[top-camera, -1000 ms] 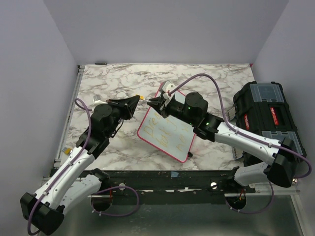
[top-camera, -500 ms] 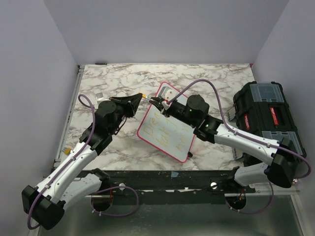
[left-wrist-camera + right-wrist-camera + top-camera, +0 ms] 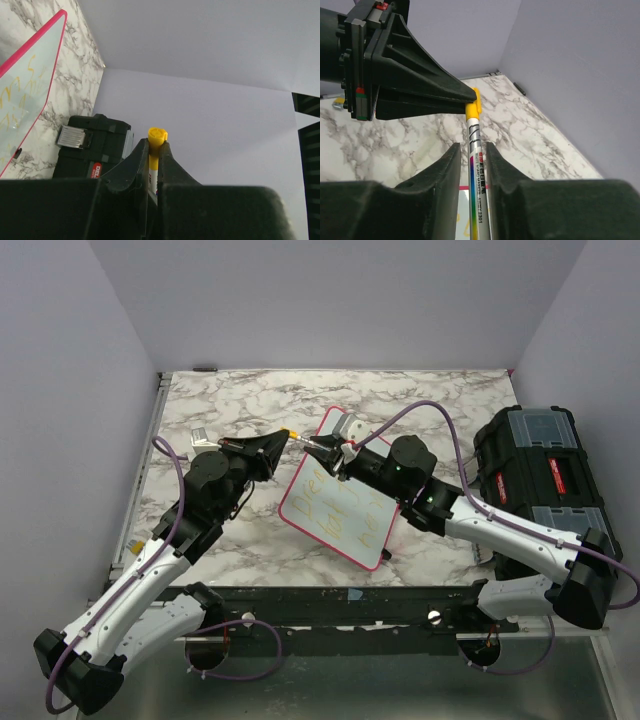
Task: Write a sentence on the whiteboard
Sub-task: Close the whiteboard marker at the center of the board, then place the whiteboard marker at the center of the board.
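Next, I let go of the marker with my left gripper on the marble point(image 3: 276, 515) beside the corner of the whiteboard where the writing starts. The marker is now high above the table and needs to come down first.
The whiteboard point(image 3: 322, 508) lies tilted on the marble table, with the sentence point(image 3: 348, 518) in faint yellow lines on its face. Above its far left corner a marker point(image 3: 300, 441) bridges both grippers. My left gripper point(image 3: 286, 437) is shut on the marker's yellow cap end point(image 3: 157, 136). My right gripper point(image 3: 314, 448) stands slightly open around the white barrel point(image 3: 477, 165), with a thin gap on each side. In the right wrist view my left gripper point(image 3: 468, 95) meets the cap from the left. The whiteboard point(image 3: 27, 95) shows pink-rimmed in the left wrist view.
A black toolbox point(image 3: 540, 480) stands at the table's right side, close to the right arm; it also shows in the left wrist view as the toolbox point(image 3: 92, 150). A small yellow object point(image 3: 200, 433) lies at the table's left edge. Walls enclose the table.
The right gripper's jaws have parted a little off the marker barrel. The left gripper has stayed shut on the cap end. Both arms have shifted only slightly.
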`<state>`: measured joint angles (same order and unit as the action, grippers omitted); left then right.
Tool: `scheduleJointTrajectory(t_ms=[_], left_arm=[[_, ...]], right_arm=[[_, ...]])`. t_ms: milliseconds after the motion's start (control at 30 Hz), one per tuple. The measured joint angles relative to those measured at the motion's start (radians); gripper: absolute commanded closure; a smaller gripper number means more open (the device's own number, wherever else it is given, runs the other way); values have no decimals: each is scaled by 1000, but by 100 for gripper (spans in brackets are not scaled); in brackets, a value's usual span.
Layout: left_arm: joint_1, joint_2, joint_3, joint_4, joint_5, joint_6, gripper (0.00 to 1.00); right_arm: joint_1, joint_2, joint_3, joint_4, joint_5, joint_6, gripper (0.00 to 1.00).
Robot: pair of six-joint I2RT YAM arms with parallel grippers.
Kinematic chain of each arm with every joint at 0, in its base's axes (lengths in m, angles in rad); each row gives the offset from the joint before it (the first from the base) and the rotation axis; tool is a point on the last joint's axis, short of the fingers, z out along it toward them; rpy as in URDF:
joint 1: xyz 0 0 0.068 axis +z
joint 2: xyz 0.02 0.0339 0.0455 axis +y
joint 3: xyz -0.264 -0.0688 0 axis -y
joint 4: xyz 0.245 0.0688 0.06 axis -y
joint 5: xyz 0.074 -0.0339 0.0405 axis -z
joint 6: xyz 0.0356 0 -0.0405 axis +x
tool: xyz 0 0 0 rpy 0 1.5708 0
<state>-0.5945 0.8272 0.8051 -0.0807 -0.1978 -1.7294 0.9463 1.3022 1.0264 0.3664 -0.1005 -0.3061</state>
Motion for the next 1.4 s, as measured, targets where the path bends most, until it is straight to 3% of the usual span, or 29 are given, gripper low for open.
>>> scheduleJointTrajectory(t_ms=[167,233,300,567,933,1200,1400], left_arm=[[-28,-56,0,-17,-4,20,100],[-36,-74,0,-25,-4,29,100],[-46,-93,0,-34,-4,40,100],[-64,-164,0,-111,-37,79,100],[-63,-236,29,-234,-214,184,100],[-60,-253,172,-464,-429,324,100],[-56,-317,183,-566,-620,446,100]], right_arm=[[4,-34,-11,-18,0,56,49],[4,-42,-13,-24,1,82,14],[4,-48,-13,-38,2,106,0],[4,-114,-29,-80,21,223,0],[4,-277,-71,-117,58,343,0],[4,-290,-101,-175,70,393,0],[4,-285,-119,-192,97,415,0]])
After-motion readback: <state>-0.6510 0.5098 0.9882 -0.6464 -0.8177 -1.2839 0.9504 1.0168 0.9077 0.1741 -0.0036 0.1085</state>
